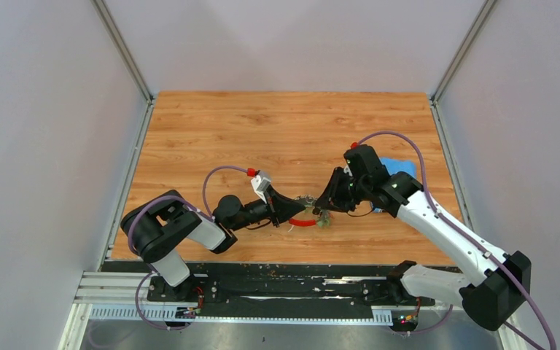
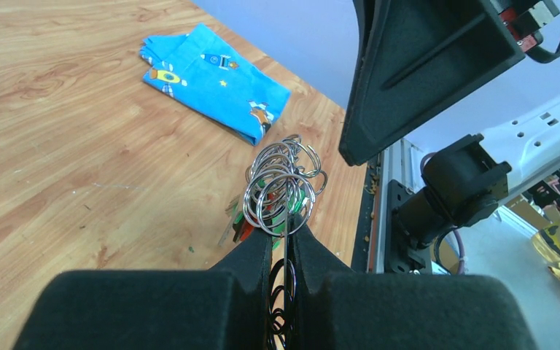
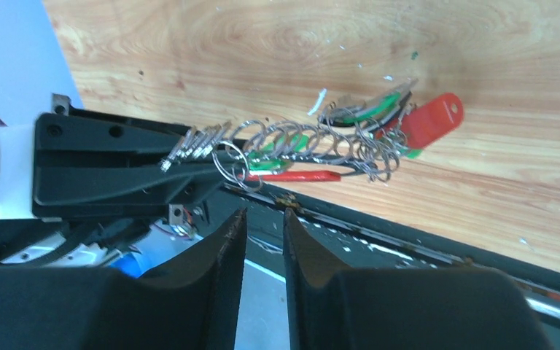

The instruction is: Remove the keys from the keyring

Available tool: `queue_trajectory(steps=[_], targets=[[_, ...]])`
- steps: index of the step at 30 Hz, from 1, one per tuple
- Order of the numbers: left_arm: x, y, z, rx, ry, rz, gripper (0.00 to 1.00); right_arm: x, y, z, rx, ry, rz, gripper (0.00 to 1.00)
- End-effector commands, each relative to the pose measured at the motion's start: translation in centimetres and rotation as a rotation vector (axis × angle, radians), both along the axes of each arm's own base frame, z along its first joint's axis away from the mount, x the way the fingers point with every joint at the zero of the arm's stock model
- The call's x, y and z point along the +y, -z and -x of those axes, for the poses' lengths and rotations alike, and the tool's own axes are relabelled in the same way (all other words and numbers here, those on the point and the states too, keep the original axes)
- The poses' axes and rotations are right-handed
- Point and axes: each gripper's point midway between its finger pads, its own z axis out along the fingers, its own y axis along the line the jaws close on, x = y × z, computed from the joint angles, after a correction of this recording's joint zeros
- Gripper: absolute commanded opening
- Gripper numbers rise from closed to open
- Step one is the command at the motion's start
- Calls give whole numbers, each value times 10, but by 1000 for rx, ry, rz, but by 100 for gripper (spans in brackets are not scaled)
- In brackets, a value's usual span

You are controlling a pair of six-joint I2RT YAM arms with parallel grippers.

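Observation:
Next, my right gripper opens, moves in and grips the rings midway (image 3: 281, 138) before my left gripper opens, because its fingers are short of the keyring's rings.
My left gripper (image 2: 286, 237) is shut on the keyring (image 2: 281, 186), a bunch of thin silvery rings that stands up from between its fingertips. The keys (image 2: 237, 222), with green and red heads, hang from the rings down to the table. In the right wrist view the rings (image 3: 299, 146) stretch from the left gripper (image 3: 117, 171) to the keys (image 3: 368, 109) and a red tag (image 3: 430, 120). My right gripper (image 3: 265, 215) is open a little and empty, just short of the rings. In the top view both grippers (image 1: 300, 208) (image 1: 326, 204) meet over the keys (image 1: 323, 219).
A folded blue cloth (image 2: 215, 80) with cartoon prints lies on the wooden table behind the right arm, also seen in the top view (image 1: 397, 168). The table's front edge and black rail (image 3: 408, 240) run close below the keys.

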Motion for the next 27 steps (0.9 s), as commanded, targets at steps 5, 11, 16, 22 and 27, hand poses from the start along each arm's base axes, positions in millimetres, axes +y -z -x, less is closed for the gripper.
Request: queue_trajectory(steps=[5,11,16,22,27], targets=[[-2,-21,-5,-50,-13,58,0,10,-8,-30,-83,177,-165,31],[-2,-23,-4,-53,-8,62,0,17,-2,-33,-65,199,-211,31],[-2,-24,-5,-57,-9,64,0,20,2,-32,-36,210,-222,26],[-3,-25,-6,-56,-10,66,0,15,6,-32,-35,233,-219,23],[-4,-24,-6,-54,-10,66,0,17,5,-30,-28,219,-221,15]])
